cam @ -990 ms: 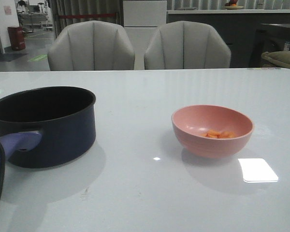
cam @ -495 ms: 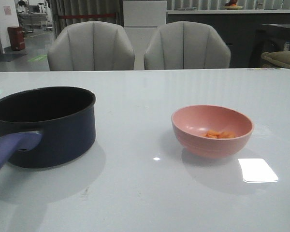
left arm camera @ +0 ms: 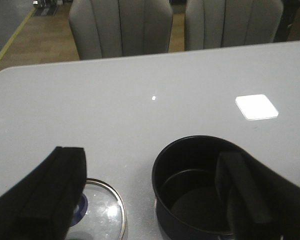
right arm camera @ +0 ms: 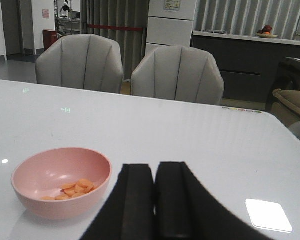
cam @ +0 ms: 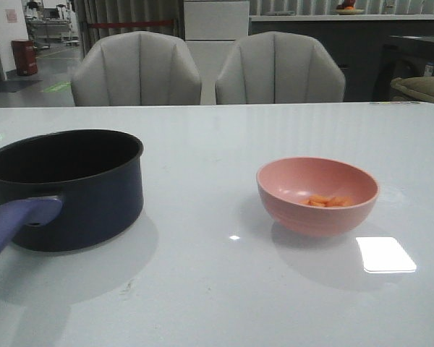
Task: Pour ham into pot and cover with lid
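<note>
The robot's right gripper will next move to the pink bowl and close on the bowl's rim [cam: 373,181] [right arm camera: 110,167], on the side farthest from the pot.
The dark navy pot [cam: 72,184] stands at the table's left with its blue-purple handle [cam: 14,224] pointing toward me. The ham [cam: 329,201] lies as small orange pieces in a pink bowl [cam: 318,195] at the right. Neither gripper shows in the front view. In the left wrist view my left gripper [left arm camera: 151,159] is open and empty, above the pot [left arm camera: 190,200] and the glass lid [left arm camera: 106,210], which lies flat on the table beside the pot. My right gripper [right arm camera: 154,167] is empty, still well short of the pink bowl [right arm camera: 60,182] with the ham [right arm camera: 74,188].
Two grey chairs [cam: 137,69] [cam: 278,69] stand behind the table's far edge [cam: 217,105]. A bright light reflection [cam: 385,254] lies on the white tabletop near the bowl.
A black cable at the left edge of the front view has pulled out of sight. Pot, bowl and ham have not moved.
</note>
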`<action>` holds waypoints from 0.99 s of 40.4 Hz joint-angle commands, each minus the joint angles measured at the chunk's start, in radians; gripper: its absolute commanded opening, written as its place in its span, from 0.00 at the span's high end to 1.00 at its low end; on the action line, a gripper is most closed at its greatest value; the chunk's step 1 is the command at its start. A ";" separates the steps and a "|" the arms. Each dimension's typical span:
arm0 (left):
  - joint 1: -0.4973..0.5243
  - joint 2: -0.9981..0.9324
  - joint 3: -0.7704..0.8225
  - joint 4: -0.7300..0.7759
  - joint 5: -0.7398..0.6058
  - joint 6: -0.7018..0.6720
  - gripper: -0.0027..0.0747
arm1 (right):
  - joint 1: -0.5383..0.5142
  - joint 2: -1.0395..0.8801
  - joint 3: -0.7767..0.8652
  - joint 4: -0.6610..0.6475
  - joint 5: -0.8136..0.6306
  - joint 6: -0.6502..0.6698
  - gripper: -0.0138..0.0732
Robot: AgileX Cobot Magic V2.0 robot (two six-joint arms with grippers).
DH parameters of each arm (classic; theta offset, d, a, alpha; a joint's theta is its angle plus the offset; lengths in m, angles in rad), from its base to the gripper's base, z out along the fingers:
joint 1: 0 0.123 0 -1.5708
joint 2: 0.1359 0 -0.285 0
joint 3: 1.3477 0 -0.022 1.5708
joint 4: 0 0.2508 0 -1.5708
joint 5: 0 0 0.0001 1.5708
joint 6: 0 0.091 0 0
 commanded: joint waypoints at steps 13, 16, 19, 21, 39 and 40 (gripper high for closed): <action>-0.007 -0.402 0.220 -0.064 -0.117 0.000 0.24 | -0.005 -0.020 -0.005 -0.010 -0.086 -0.004 0.67; -0.012 -0.459 0.266 -0.064 -0.159 0.000 0.24 | -0.005 -0.020 -0.005 -0.010 -0.086 -0.004 0.67; -0.012 -0.493 0.304 -0.064 -0.188 0.000 0.24 | -0.005 -0.020 -0.005 -0.010 -0.086 -0.004 0.67; -0.012 -0.512 0.324 -0.064 -0.193 0.000 0.24 | -0.005 -0.020 -0.005 -0.010 -0.086 -0.004 0.67; -0.053 -0.520 0.337 -0.062 -0.191 0.000 0.24 | -0.004 -0.012 -0.043 0.020 -0.137 0.010 0.67; -0.053 -0.520 0.337 -0.062 -0.191 0.000 0.24 | -0.004 -0.003 -0.075 0.026 -0.090 0.010 0.67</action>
